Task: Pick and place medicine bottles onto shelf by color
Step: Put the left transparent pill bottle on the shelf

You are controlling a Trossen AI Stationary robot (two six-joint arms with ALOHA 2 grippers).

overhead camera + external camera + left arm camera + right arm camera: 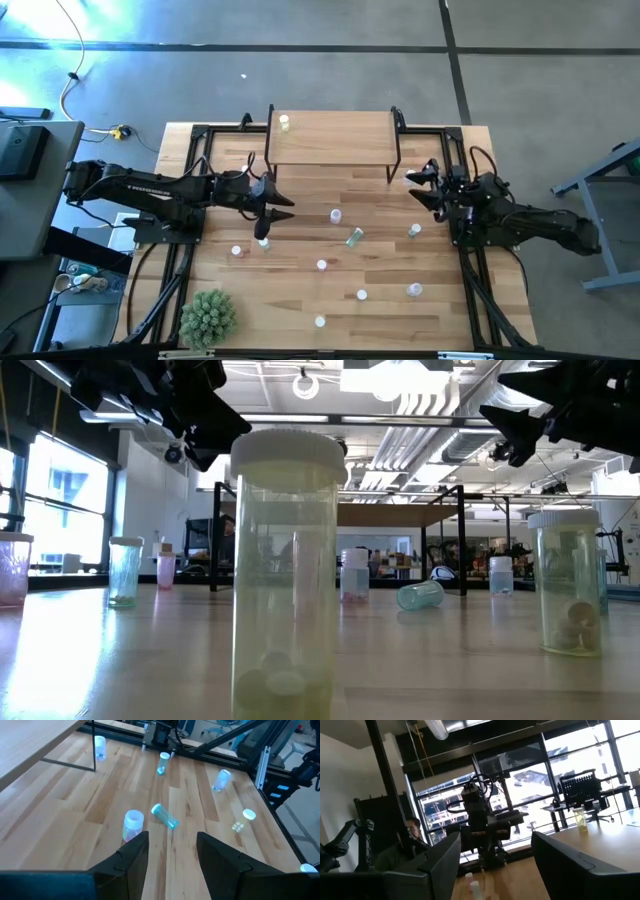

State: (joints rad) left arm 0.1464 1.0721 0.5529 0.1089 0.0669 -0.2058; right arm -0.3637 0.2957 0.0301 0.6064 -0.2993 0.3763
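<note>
Next, I close my right gripper on the body of the pale upright bottle (335,217) between the shelf and the green bottle on its side.
The shelf (330,140), a light-wood board on black legs, stands at the table's far middle with one yellow bottle (285,122) on its left end. Several small medicine bottles are scattered on the table: a pale one (336,214) upright, a green one (355,237) on its side, another green one (414,231), and a pink one (237,251). My left gripper (283,207) hangs open and empty above the table, left of the pale bottle (132,824). My right gripper (418,188) is open and empty beside the shelf's right legs.
A spiky green potted plant (207,316) stands at the near left corner. More bottles (361,295) stand toward the near edge, one yellow one (285,560) right at the low camera. A person (412,832) shows beyond the table's left side.
</note>
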